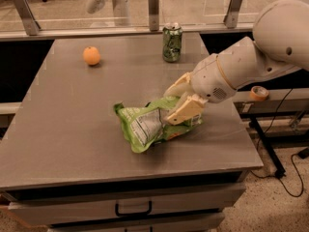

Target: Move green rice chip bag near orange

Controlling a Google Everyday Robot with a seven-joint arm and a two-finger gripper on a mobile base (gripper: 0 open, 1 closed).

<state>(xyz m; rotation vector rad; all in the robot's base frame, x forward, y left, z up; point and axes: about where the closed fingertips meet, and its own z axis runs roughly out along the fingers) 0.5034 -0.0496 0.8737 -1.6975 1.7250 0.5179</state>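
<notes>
The green rice chip bag will go down from my gripper between the orange and the green soda can [136, 61].
The green rice chip bag [147, 125] is a crinkled light-green foil bag with a white label panel, on the grey table [72, 124] right of centre. My gripper [175, 104] is shut on the bag's right end, its cream fingers [183, 112] clamped over the foil, and the white arm comes in from the right. The orange [91, 55] sits alone at the far left of the table, well away from the bag.
A green soda can [172, 43] stands at the table's back edge, right of centre. An orange tape roll [259, 93] lies off the table to the right. A glass barrier with metal posts [153, 4] runs behind the table. Drawers sit under the front edge.
</notes>
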